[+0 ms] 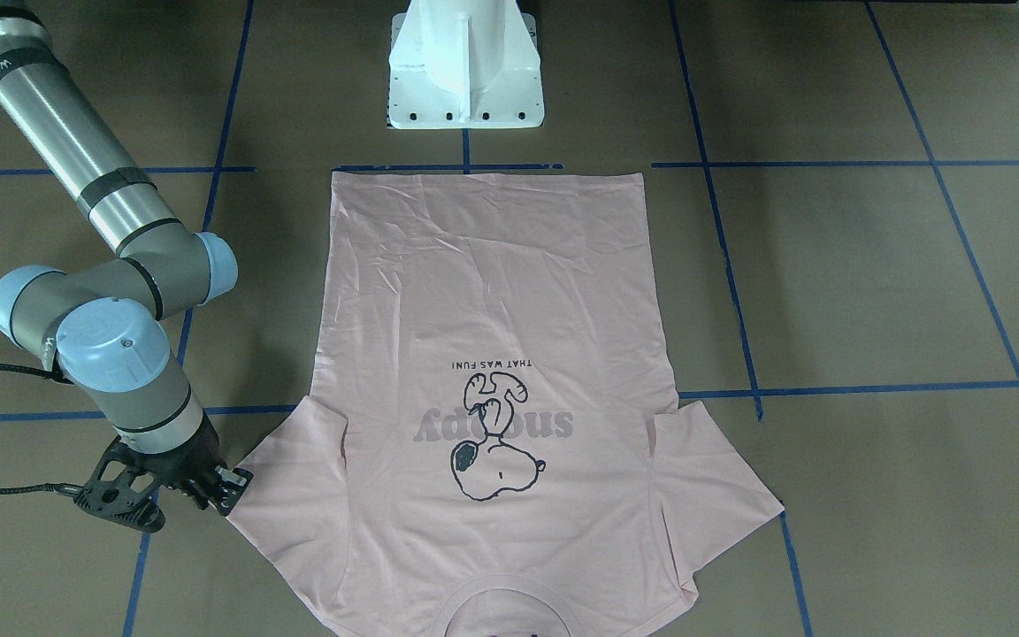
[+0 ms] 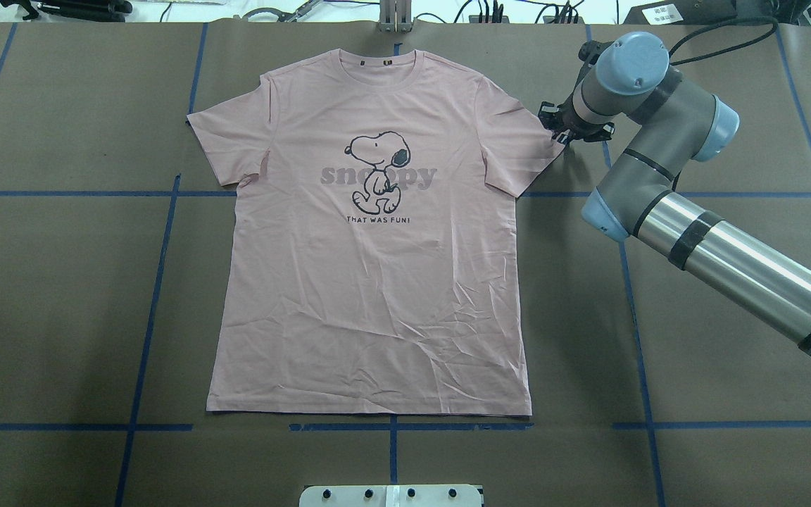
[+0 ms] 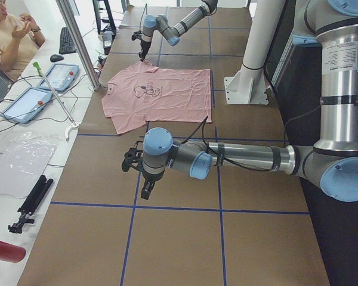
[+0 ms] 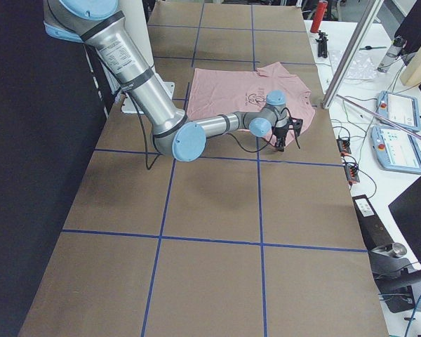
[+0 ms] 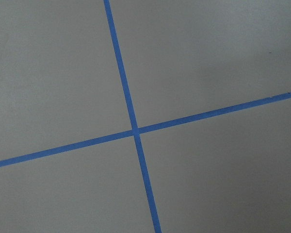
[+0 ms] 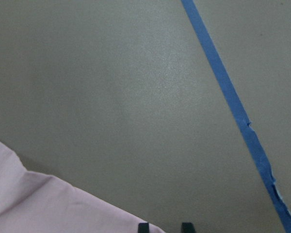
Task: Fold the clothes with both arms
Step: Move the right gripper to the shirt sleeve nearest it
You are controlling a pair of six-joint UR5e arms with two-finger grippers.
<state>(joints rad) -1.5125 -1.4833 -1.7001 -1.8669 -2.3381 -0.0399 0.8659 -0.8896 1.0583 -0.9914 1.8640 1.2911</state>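
Note:
The robot's right gripper will release the tip of the sleeve on the shirt's chest just inside (image 1: 371,525) that sleeve's seam, next to Snoopy's head.
The pale pink Snoopy T-shirt (image 2: 377,260) lies flat and face up on the brown table, collar at the far edge and hem toward the robot base; it also shows in the front view (image 1: 492,354). My right gripper (image 1: 228,495) (image 2: 559,131) hangs low at the outer tip of one sleeve (image 2: 518,141). In the right wrist view its two fingertips (image 6: 143,227) stand a little apart, open, with the sleeve's edge (image 6: 63,208) right beside them. My left gripper (image 3: 146,189) hovers over bare table well away from the shirt; I cannot tell whether it is open or shut.
The white pedestal base (image 1: 465,71) stands just behind the shirt's hem. Blue tape lines (image 5: 133,128) grid the table. A side bench with tablets (image 3: 56,74) and a seated person (image 3: 9,36) runs along the far edge, with tools and cables (image 2: 67,7) there.

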